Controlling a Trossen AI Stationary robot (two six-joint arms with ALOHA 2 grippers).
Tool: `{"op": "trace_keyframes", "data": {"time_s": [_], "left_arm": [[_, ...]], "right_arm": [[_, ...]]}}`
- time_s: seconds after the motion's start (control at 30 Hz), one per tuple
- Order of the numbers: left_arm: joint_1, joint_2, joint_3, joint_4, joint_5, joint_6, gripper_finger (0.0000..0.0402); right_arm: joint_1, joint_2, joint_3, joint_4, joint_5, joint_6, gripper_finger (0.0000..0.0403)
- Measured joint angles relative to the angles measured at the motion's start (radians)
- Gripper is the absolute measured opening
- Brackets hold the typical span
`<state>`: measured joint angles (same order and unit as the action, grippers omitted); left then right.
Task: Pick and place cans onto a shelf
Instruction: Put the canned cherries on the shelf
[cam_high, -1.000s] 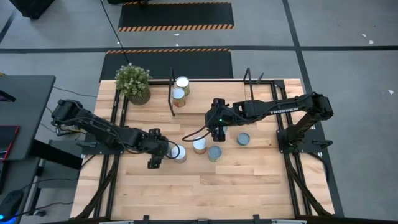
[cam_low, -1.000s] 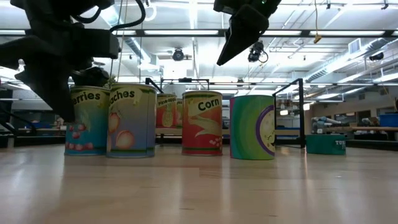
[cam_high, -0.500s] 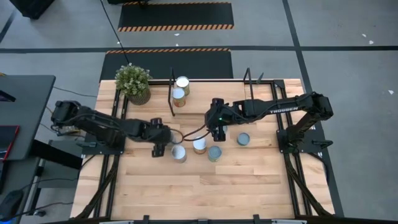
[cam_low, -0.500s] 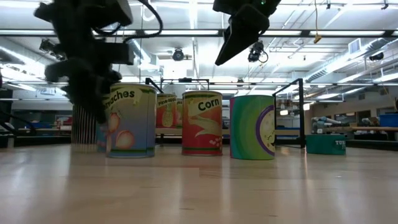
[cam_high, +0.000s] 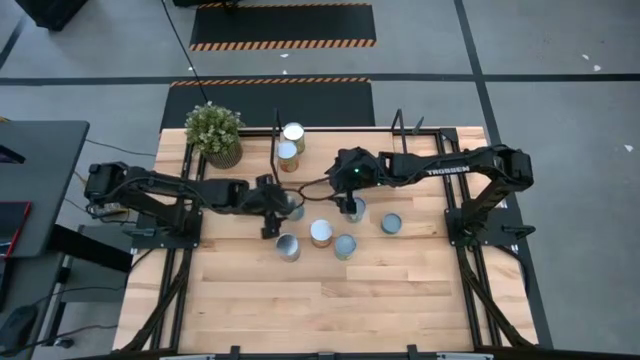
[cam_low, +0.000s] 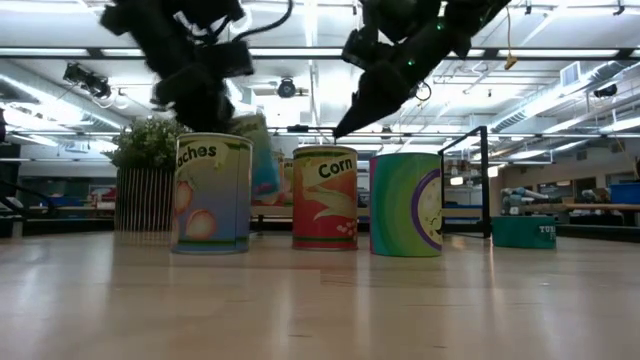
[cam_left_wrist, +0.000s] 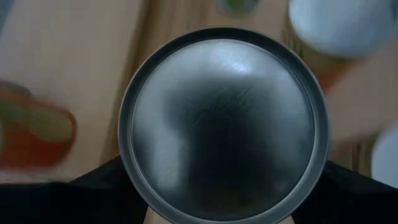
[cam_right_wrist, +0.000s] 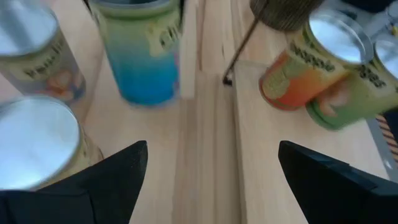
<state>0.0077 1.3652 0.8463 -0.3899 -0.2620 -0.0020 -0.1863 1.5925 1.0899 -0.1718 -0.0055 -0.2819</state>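
Next, my left gripper lets go of the can between the fingers of my right gripper (cam_high: 325, 171), above the table.
My left gripper (cam_high: 279, 208) is shut on a teal-blue can (cam_high: 292, 207) held above the table just near of the shelf (cam_high: 335, 145), a light-wood board between black uprights. The low view shows this can (cam_low: 262, 160) lifted and tilted behind the Peaches can (cam_low: 211, 192). Two cans (cam_high: 291, 141) stand on the shelf's left end. My right gripper (cam_high: 352, 207) is open and empty above the table's middle, near the Corn can (cam_high: 320, 232). My left gripper pinches the teal-blue can by its side wall between its two fingers (cam_left_wrist: 93, 186). The can's round metal end (cam_left_wrist: 224, 124) faces the wrist camera, so the fingers lie along the can. The can is lifted clear of the table and tilted.
Several cans stand on the table: Peaches (cam_high: 287, 247), Corn, one beside it (cam_high: 345, 245) and one farther right (cam_high: 392, 222). A potted plant (cam_high: 214, 132) stands at the far left. The shelf's black upright (cam_high: 277, 150) stands close to the held can.
My left gripper has carried the teal-blue can up and toward the table's far right, from beside the Peaches can to just near of the shelf; the can is now tilted. My right gripper has shifted slightly toward the far edge and tipped.
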Motion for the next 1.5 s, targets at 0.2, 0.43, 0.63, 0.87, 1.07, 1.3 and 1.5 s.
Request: {"op": "trace_keyframes", "data": {"time_s": [0.2,0.43,0.63,0.87,1.07,1.3,1.5], "left_arm": [[0.033,0.104,0.132,-0.017,0.000,0.075,0.0293],[0.080,0.245,0.318,-0.083,-0.021,0.152,0.0293],[0.092,0.260,0.368,-0.059,-0.056,0.198,0.0293],[0.094,0.256,0.373,-0.050,-0.065,0.196,0.0293],[0.094,0.256,0.372,0.025,-0.075,0.198,0.0293],[0.094,0.255,0.372,0.050,-0.076,0.205,0.0293],[0.094,0.255,0.372,0.050,-0.074,0.205,0.0293]], "right_arm": [[-0.008,-0.021,-0.017,0.039,-0.022,-0.011,0.0370],[-0.027,-0.067,-0.017,0.010,-0.044,-0.020,0.0370],[-0.053,-0.082,-0.017,-0.033,-0.092,-0.009,0.0370],[-0.033,-0.072,-0.017,0.037,-0.094,-0.012,0.0371],[-0.024,-0.072,-0.017,0.083,-0.081,-0.013,0.0371],[-0.024,-0.072,-0.017,0.110,-0.063,-0.017,0.0361],[-0.023,-0.072,-0.017,0.109,-0.066,-0.023,0.0327]]}}
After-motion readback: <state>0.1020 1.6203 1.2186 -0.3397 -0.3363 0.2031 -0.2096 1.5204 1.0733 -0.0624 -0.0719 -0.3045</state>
